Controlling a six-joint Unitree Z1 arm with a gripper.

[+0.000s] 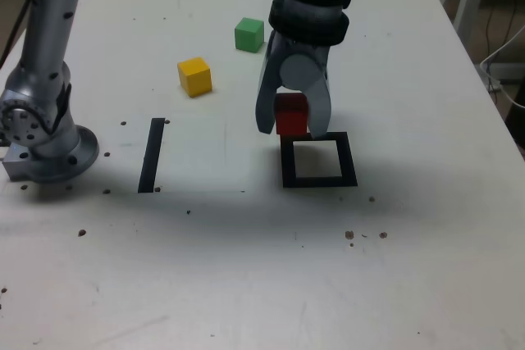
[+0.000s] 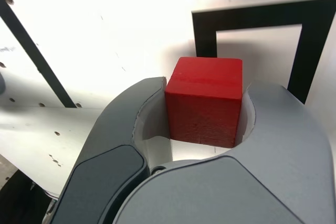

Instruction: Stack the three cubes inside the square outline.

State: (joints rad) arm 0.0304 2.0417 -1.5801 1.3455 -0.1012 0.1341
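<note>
Next, my gripper lets go of the red cube on the bare pale centre of the square outline (image 1: 318, 158) (image 2: 255, 62).
The red cube (image 1: 290, 114) sits between the two grey jaws of my gripper (image 1: 291, 131), which is shut on it. It hangs just past the far edge of the square outline (image 1: 318, 180), near the corner on the exterior view's left. The wrist view shows the red cube (image 2: 205, 100) pinched on both sides by the gripper (image 2: 206, 92), with the black tape square (image 2: 205, 30) beyond it and its pale centre bare. The yellow cube (image 1: 195, 76) and the green cube (image 1: 248, 34) rest apart on the table, farther back toward the exterior view's left.
A single straight black tape strip (image 1: 152, 154) lies at the exterior view's left of the square, also seen in the wrist view as a strip (image 2: 37, 56). The arm's metal base (image 1: 45, 133) stands at the far left. Small dark specks dot the white table.
</note>
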